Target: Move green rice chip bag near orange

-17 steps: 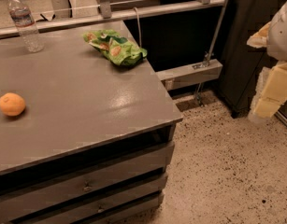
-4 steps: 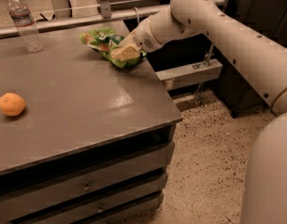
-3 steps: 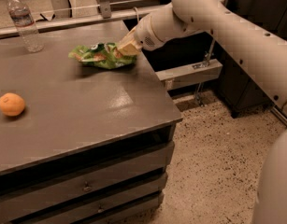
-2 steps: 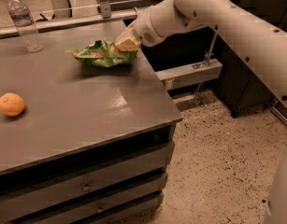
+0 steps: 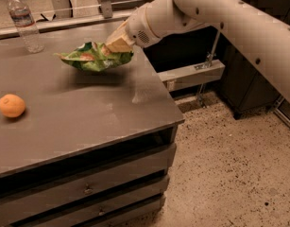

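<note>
The robot's gripper will let go of the green rice chip bag on the table [image 5: 33,81] between the orange and the water bottle. The bag now hangs a little above the table.
The green rice chip bag [image 5: 91,56] is crumpled and hangs a little above the grey table [image 5: 78,122], near its back right part, with a shadow under it. My gripper [image 5: 117,42] is shut on the bag's right end and holds it up. The white arm reaches in from the upper right. The orange [image 5: 12,105] lies on the table at the far left, well apart from the bag and nearer the front.
A clear plastic water bottle [image 5: 25,23] stands at the table's back left. The table has drawers [image 5: 88,188] below its front edge. A metal rail and bracket [image 5: 191,72] stand to the right, over the speckled floor.
My arm came in, closed on the bag at the back right and lifted it off the table. The bag has moved left and slightly forward. The orange and bottle have not moved.
</note>
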Robot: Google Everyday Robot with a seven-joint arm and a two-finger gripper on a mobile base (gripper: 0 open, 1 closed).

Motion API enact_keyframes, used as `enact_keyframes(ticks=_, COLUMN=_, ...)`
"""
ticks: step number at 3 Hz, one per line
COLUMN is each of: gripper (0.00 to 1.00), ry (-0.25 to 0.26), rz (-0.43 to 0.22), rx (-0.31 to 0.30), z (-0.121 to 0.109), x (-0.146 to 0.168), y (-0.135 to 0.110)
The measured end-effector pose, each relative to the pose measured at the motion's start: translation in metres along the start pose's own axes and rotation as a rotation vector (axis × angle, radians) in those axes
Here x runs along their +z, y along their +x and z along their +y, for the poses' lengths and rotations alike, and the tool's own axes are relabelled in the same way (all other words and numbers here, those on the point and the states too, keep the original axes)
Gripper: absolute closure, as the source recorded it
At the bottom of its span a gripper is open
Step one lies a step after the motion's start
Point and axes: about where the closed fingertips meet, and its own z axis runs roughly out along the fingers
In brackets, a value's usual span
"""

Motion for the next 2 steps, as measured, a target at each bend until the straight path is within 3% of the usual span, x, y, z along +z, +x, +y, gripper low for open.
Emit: enact_keyframes(ticks=2, gripper=1.00, ry=-0.033, rz=0.002, rx=0.063, z=0.040, x=0.043, y=-0.025)
